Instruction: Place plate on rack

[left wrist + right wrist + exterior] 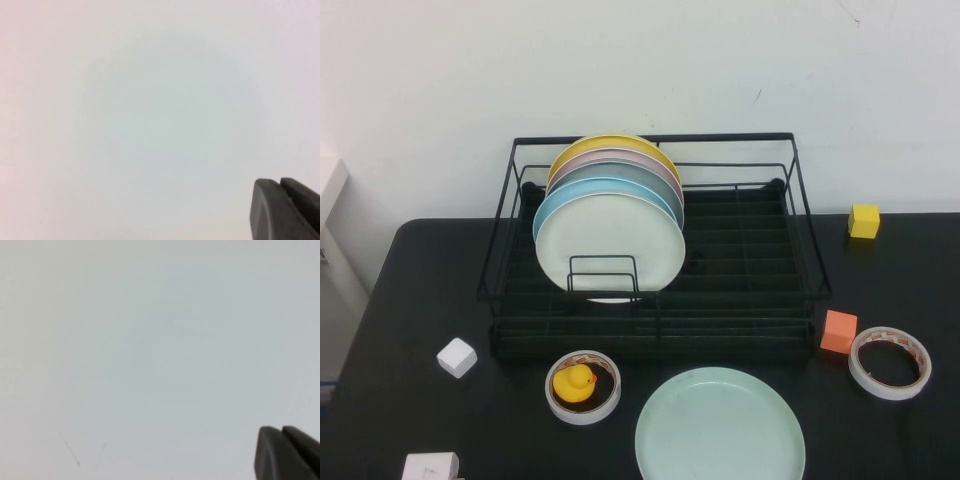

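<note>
Next, the robot's right gripper needs to take hold of the mint-green plate by its edge on the side away from the yellow rubber duck.
The pale mint-green plate (720,425) lies flat on the black table at the front, just right of centre. The black wire rack (803,225) stands behind it and holds several upright plates on its left side, with a white plate (610,245) in front. Neither arm shows in the high view. My left gripper (279,181) shows only its two dark fingertips pressed together, shut and empty, against a blank white wall. My right gripper (281,429) looks the same, shut and empty, facing the white wall.
A yellow rubber duck (575,383) sits inside a tape roll left of the plate. Another tape roll (890,362) and an orange cube (838,332) lie to the right. A yellow cube (864,221) is at the back right, and white blocks (457,357) lie at the left.
</note>
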